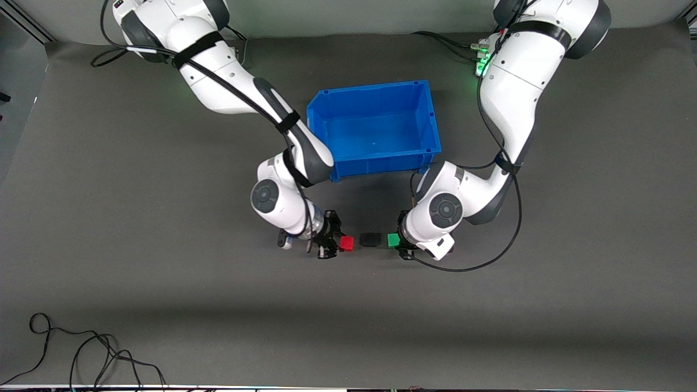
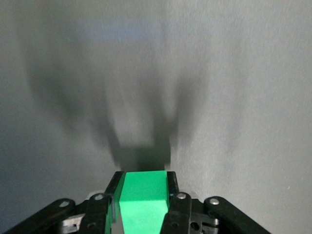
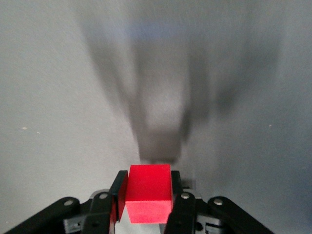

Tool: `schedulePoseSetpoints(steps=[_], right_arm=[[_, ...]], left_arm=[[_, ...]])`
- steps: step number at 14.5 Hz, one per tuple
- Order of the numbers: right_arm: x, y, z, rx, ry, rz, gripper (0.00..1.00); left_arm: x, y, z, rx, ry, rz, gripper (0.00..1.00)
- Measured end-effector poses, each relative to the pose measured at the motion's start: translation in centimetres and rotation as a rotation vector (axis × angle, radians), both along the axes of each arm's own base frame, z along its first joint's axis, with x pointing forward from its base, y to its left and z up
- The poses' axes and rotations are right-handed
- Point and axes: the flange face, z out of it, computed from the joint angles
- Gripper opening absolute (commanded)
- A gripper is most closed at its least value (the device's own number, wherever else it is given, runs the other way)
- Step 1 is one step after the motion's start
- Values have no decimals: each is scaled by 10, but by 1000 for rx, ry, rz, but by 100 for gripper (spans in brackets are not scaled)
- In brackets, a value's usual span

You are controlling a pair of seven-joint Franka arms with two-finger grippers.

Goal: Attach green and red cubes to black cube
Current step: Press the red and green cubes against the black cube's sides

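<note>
Next, I set the green cube, now held low beside the black cube, on the mat, flush against the black cube's side facing my left gripper (image 1: 385, 242).
The black cube (image 1: 371, 239) sits on the grey mat, nearer the front camera than the blue bin. My right gripper (image 1: 340, 243) is shut on the red cube (image 1: 346, 243), held low beside the black cube on the right arm's side with a narrow gap. My left gripper (image 1: 396, 240) is shut on the green cube (image 1: 392, 239), held low beside the black cube on the left arm's side, also a narrow gap away. In the left wrist view the green cube (image 2: 144, 197) sits between the fingers of my left gripper (image 2: 143, 183). In the right wrist view the red cube (image 3: 148, 192) sits between those of my right gripper (image 3: 148, 185).
An empty blue bin (image 1: 370, 90) stands on the mat between the two arms, toward the robots' bases. Loose black cables (image 1: 81, 348) lie at the mat's edge nearest the front camera, toward the right arm's end.
</note>
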Motion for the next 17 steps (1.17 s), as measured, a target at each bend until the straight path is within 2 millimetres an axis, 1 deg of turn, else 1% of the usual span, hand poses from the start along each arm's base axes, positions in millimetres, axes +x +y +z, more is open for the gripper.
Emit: schedulePoseSetpoints(steps=[2, 5, 8, 10, 12, 14, 17], right_arm=[[-1, 8, -6, 3, 3, -6, 20], [-1, 19, -4, 13, -3, -11, 21], [-1, 24, -2, 18, -8, -6, 21], [-5, 29, -4, 17, -7, 2, 21], [-6, 30, -8, 13, -4, 5, 23], [-7, 30, -11, 11, -2, 6, 29], [-6, 30, -11, 10, -8, 17, 29]], left_arm=[[-1, -3, -1, -2, -4, -2, 0], [-1, -3, -4, -4, -8, -1, 0], [-2, -7, -7, -13, -24, -1, 0], [-4, -12, -8, -17, -23, -4, 0], [-5, -12, -9, -19, -21, -3, 0], [-5, -12, -9, -20, -20, -2, 0], [-5, -12, -9, -21, -19, 0, 0]])
